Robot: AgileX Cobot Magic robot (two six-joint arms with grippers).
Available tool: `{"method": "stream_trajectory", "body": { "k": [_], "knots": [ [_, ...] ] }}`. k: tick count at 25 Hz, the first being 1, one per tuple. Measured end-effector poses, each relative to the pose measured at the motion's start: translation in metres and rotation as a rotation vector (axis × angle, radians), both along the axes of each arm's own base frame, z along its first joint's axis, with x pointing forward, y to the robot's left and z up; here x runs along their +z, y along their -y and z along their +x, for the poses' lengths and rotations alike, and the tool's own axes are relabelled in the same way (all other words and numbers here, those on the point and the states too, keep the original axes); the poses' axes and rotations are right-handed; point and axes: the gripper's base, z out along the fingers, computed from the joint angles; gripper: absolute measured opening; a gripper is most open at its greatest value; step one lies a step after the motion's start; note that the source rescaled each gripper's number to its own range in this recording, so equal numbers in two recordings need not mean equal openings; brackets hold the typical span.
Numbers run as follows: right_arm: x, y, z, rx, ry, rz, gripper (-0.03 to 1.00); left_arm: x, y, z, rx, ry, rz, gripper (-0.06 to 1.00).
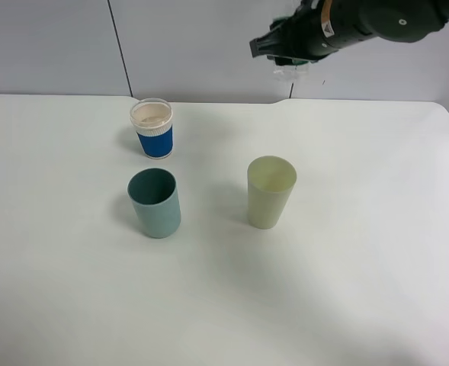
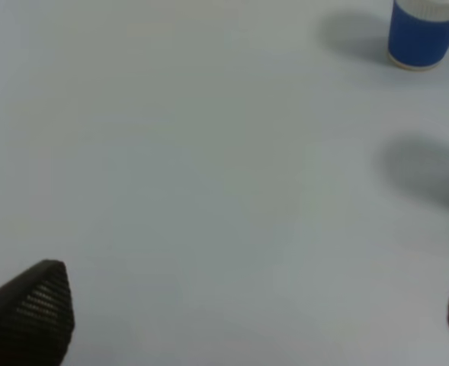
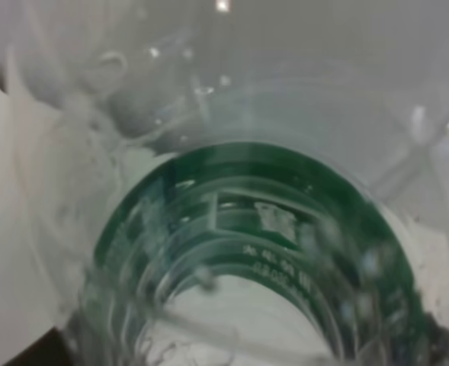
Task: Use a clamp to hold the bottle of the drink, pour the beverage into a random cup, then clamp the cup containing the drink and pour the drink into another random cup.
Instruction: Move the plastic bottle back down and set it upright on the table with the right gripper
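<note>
Next, I release the bottle from my right gripper on the white table (image 1: 290,143) just behind the pale yellow-green tumbler.
High above the table's far edge, my right gripper (image 1: 287,55) is shut on the bottle (image 1: 290,73), of which only a clear end shows below the black arm. Clear plastic, droplets and the dark green label of the bottle (image 3: 254,229) fill the right wrist view. The blue-and-white cup (image 1: 152,128) stands at the back left, and its blue band (image 2: 424,34) shows in the left wrist view. The teal tumbler (image 1: 155,202) stands just in front of it. Whether either cup holds beverage I cannot tell. My left gripper (image 2: 247,320) hangs open over bare table, fingertips (image 2: 30,313) wide apart.
A pale yellow-green tumbler (image 1: 271,191) stands upright to the right of the teal one. All cups rest on a white table (image 1: 361,267) whose far edge meets a grey wall. The left arm is outside the exterior high view.
</note>
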Motion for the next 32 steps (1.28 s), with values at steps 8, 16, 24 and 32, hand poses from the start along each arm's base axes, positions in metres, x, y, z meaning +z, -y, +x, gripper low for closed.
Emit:
{"method": "stream_trajectory", "body": {
  "k": [8, 16, 24, 32],
  "knots": [
    [-0.037, 0.042, -0.001, -0.048, -0.064, 0.026, 0.01, 0.0, 0.0, 0.0, 0.0, 0.0, 0.0, 1.0],
    [-0.045, 0.05, 0.005, 0.074, 0.011, -0.046, 0.01, 0.0, 0.0, 0.0, 0.0, 0.0, 0.0, 1.0],
    [-0.068, 0.056, 0.022, 0.159, 0.09, -0.068, 0.01, 0.0, 0.0, 0.0, 0.0, 0.0, 0.0, 1.0],
    [-0.103, 0.052, 0.041, 0.126, 0.198, 0.0, 0.01, 0.0, 0.0, 0.0, 0.0, 0.0, 0.0, 1.0]
  ]
}}
